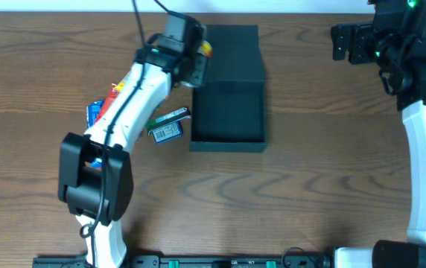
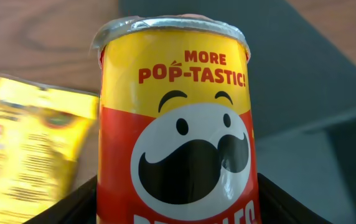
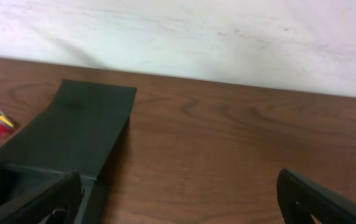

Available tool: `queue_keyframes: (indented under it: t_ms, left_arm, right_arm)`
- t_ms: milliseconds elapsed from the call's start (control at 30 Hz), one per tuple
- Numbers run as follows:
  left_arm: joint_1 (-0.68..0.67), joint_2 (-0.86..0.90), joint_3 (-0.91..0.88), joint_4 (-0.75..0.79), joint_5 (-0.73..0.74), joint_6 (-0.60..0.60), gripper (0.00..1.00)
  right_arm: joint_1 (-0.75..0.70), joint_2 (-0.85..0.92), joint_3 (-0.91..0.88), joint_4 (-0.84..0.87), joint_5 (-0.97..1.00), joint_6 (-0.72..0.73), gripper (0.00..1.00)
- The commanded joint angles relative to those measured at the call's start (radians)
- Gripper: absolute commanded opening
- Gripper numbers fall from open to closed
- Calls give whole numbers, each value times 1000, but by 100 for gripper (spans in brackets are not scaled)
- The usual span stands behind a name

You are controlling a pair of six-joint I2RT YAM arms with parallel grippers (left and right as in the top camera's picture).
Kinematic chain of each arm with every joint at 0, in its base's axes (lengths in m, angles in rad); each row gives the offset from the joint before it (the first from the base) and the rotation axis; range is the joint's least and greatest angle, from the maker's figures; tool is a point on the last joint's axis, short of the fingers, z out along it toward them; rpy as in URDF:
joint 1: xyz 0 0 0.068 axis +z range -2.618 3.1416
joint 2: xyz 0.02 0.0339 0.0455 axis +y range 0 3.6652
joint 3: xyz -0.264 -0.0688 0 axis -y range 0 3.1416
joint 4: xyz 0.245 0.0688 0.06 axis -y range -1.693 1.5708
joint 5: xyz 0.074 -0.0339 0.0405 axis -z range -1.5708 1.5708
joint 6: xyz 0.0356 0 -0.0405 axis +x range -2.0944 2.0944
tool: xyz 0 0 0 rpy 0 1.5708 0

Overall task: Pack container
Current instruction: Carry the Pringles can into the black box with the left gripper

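Next, I release the red and yellow Pringles can from my left gripper inside the dark box [image 1: 236,128], near the box's front side.
The container [image 1: 228,112] is a dark square box with its flap lid open toward the back, at the table's middle; it also shows in the right wrist view [image 3: 72,137]. My left gripper [image 1: 195,59] is shut on a red and yellow Pringles can [image 2: 175,124], held at the box's back left corner by the lid. My right gripper [image 3: 178,199] is open and empty, above bare table at the far right [image 1: 354,43]. In the overhead view the can shows only as a yellow tip [image 1: 206,49].
Snack packs lie left of the box: two green-and-blue packs [image 1: 168,125] and red and blue packs [image 1: 101,108] partly under my left arm. A blurred yellow pack [image 2: 28,143] lies beside the can. A white wall runs behind the table.
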State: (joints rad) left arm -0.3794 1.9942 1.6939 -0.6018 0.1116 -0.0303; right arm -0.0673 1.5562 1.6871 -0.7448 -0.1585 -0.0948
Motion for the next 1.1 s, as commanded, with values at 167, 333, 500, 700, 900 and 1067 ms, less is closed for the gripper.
queue_keyframes:
  t_ms: [167,333,500,700,900,1067]
  left_arm:
    - [-142,0,27,-67,-19,-153,54]
    - [-190,0,27,-144,-14,-206,56]
    - [-225,0,27,-172,11,-301,56]
    - [-275,0,27,-199,11,-376,56]
    - [-314,1,26,-185,-34,-412,61]
    - [-315,2,26,-155,-34,-431,84]
  right_arm:
    - [-5,-11,-3,-3,-3,11,99]
    - [-5,-11,-3,-3,-3,4,99]
    - [-5,-11,-3,1,-3,0,99]
    - [-5,-11,-3,2,-3,0,99]
    - [-5,-11,-3,2,-3,0,99]
    - [-5,-11,-3,0,-3,0,99]
